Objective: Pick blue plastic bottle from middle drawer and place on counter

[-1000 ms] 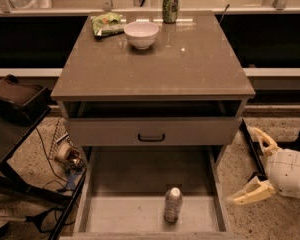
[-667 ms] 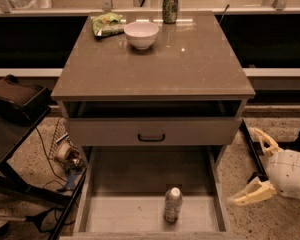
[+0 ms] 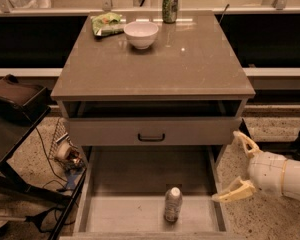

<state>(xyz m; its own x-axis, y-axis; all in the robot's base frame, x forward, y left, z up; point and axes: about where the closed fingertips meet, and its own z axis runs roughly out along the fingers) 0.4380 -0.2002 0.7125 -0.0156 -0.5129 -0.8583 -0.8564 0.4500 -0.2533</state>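
Next, I grip the plastic bottle in the open drawer around its body's middle (image 3: 172, 206), below the white cap.
The pale grey plastic bottle (image 3: 173, 204), clear with a white cap, stands upright near the front of the open middle drawer (image 3: 135, 219), slightly right of its centre. The counter (image 3: 155, 64) is the glossy grey-brown top of the cabinet above. My gripper (image 3: 241, 166) is at the lower right, outside the drawer's right wall, at about bottle height. Its two pale fingers are spread wide apart and hold nothing.
On the counter's far edge stand a white bowl (image 3: 141, 34), a green snack bag (image 3: 106, 23) and a green soda can (image 3: 169, 6). A closed drawer front with a black handle (image 3: 151, 137) sits above the open drawer. A dark side table (image 3: 12, 129) and cables are at the left.
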